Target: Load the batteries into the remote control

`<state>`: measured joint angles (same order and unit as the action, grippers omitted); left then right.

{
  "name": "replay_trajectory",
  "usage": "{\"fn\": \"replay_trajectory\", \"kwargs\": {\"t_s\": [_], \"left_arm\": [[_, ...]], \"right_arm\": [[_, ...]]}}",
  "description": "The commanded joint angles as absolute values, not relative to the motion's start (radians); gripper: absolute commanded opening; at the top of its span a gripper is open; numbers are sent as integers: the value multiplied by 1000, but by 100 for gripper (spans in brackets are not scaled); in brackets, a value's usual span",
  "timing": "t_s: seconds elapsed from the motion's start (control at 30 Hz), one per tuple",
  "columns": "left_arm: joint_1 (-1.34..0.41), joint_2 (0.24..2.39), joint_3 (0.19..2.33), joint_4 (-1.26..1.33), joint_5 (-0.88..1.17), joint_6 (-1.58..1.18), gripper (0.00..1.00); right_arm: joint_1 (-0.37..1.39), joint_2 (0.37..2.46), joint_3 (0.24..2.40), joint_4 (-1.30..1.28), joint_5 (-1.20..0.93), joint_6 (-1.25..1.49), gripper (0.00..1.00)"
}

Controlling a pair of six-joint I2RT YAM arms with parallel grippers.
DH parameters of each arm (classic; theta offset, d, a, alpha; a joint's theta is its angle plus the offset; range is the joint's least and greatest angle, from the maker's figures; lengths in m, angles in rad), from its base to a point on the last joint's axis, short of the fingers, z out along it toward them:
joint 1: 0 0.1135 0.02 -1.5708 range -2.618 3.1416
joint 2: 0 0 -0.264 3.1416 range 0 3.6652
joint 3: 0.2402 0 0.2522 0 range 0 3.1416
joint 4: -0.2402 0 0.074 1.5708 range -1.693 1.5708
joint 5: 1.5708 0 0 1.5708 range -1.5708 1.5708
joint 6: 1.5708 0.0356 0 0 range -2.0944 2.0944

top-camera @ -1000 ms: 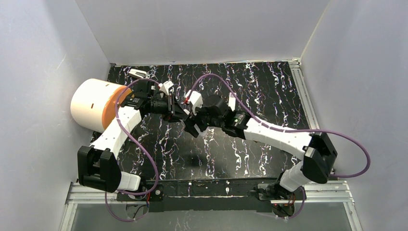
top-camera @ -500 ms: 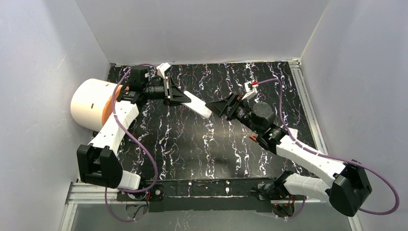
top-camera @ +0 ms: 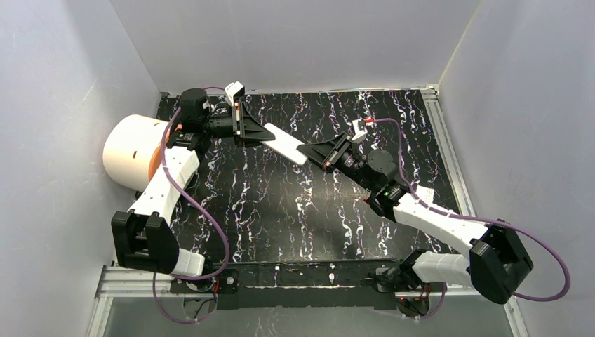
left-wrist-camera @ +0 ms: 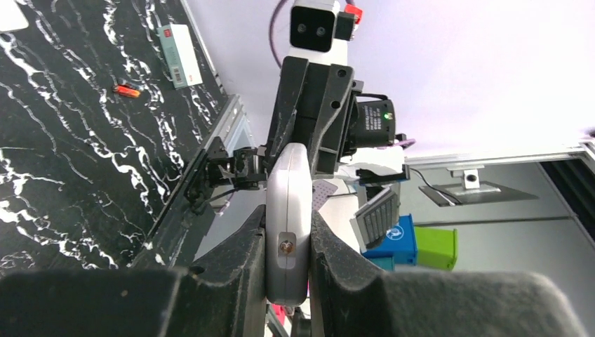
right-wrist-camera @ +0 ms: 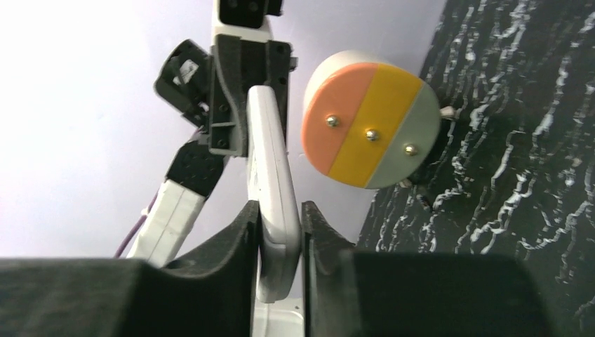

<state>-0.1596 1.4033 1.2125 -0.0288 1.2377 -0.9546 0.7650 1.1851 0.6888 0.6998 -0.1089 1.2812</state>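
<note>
I have my right gripper clamped on both sides of the remote control's end, pressing its battery cover shut, so next I open it and take only the battery cover (top-camera: 292, 151) to pull it off.
The white remote control (top-camera: 284, 144) hangs in the air over the back middle of the table, held at both ends. My left gripper (top-camera: 261, 133) holds its left end; in the left wrist view the remote (left-wrist-camera: 288, 210) sits edge-on between the fingers of that gripper (left-wrist-camera: 288, 242). My right gripper (top-camera: 310, 151) is shut on the other end, its fingers pressing both faces of the remote (right-wrist-camera: 270, 161) around the gripper's middle (right-wrist-camera: 281, 225). One orange-red battery (left-wrist-camera: 127, 89) lies on the black marbled table (top-camera: 281, 210) near its right rail.
A large white cylinder (top-camera: 133, 151) with an orange, yellow and grey end face (right-wrist-camera: 368, 126) lies at the left wall. A small white and green card (left-wrist-camera: 179, 45) lies near the battery. White walls close in the table on three sides.
The right gripper drew back from the remote, stood open at its tip half a second ago, and now has shut on that end. The left gripper carried the remote up and toward the back.
</note>
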Motion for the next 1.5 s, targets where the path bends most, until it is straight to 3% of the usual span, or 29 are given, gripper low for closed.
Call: {"fn": "replay_trajectory", "kwargs": {"t_s": [0.0, 0.23, 0.33, 0.53, 0.67, 0.77, 0.93, 1.17, 1.27, 1.37, 1.47], "left_arm": [[-152, 1392, 1213, 55, 1246, -1011, 0], [-86, 1365, 1193, 71, 1207, -1044, 0], [-83, 1357, 1180, 71, 1200, -1037, 0], [-83, 1328, 1123, 69, 1194, -1002, 0], [-83, 1325, 1100, 60, 1184, -990, 0], [-83, 1325, 1102, 59, 1171, -980, 0], [-83, 1341, 1122, 60, 1159, -976, 0], [-83, 1352, 1140, 61, 1163, -985, 0], [-83, 1351, 1138, 60, 1165, -984, 0], [-83, 1351, 1135, 59, 1168, -985, 0], [-83, 1355, 1134, 58, 1191, -977, 0]], "right_arm": [[769, 1188, 687, 857, -166, 1288, 16], [738, 1219, 621, 1089, -226, 1265, 12], [737, 1247, 632, 1123, -239, 1280, 17], [737, 1291, 743, 908, -204, 1298, 61], [738, 1308, 804, 786, -207, 1286, 73], [737, 1302, 820, 678, -206, 1290, 73], [737, 1271, 814, 511, -184, 1270, 60], [737, 1240, 697, 733, -169, 1287, 38], [736, 1236, 687, 763, -166, 1285, 41], [736, 1233, 699, 734, -157, 1279, 55], [735, 1226, 731, 612, -136, 1269, 52]]}}
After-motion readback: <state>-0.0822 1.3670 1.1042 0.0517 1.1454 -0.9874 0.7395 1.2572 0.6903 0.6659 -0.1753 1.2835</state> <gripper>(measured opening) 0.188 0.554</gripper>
